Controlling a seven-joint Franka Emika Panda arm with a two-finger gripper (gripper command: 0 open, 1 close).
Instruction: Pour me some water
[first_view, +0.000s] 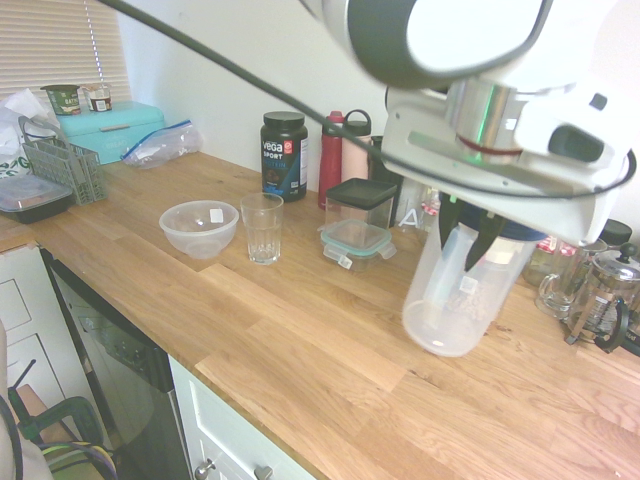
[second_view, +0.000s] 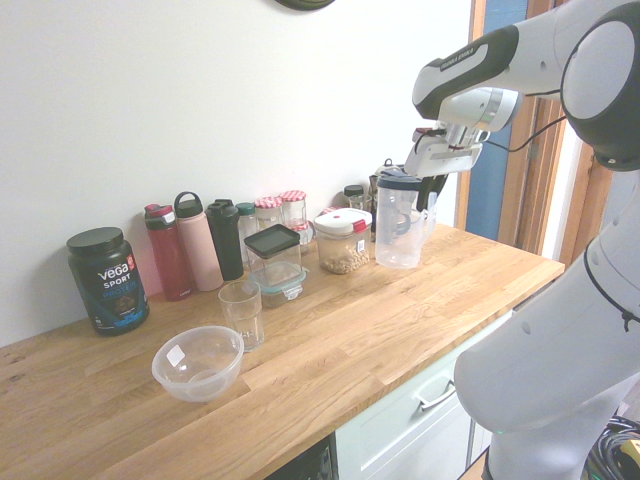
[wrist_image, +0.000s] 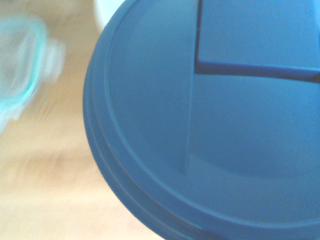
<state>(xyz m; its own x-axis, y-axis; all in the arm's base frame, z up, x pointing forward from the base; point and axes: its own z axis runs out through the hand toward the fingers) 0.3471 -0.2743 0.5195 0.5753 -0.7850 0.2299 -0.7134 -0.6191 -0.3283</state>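
Note:
Next, I release the pitcher on the bare wood (second_view: 394, 283) next to the jar of nuts, a little toward the front edge of the counter.
A clear water pitcher (first_view: 462, 290) (second_view: 400, 228) with a dark blue lid (wrist_image: 210, 125) is at the right side of the wooden counter (first_view: 300, 340). My gripper (first_view: 478, 238) (second_view: 432, 190) is shut on the handle, on the pitcher's side away from the wall. The pitcher's body is roughly upright; whether its base touches the wood I cannot tell. An empty drinking glass (first_view: 262, 228) (second_view: 241, 313) stands well to the left of the pitcher in the first exterior view, beside a clear plastic bowl (first_view: 200, 228) (second_view: 198, 362).
A lidded glass container (first_view: 360, 205) (second_view: 272, 255) sits between glass and pitcher. A black Vega tub (first_view: 284, 155) and bottles (second_view: 200, 245) line the wall. A jar of nuts (second_view: 344, 243) and a French press (first_view: 605, 300) stand close to the pitcher.

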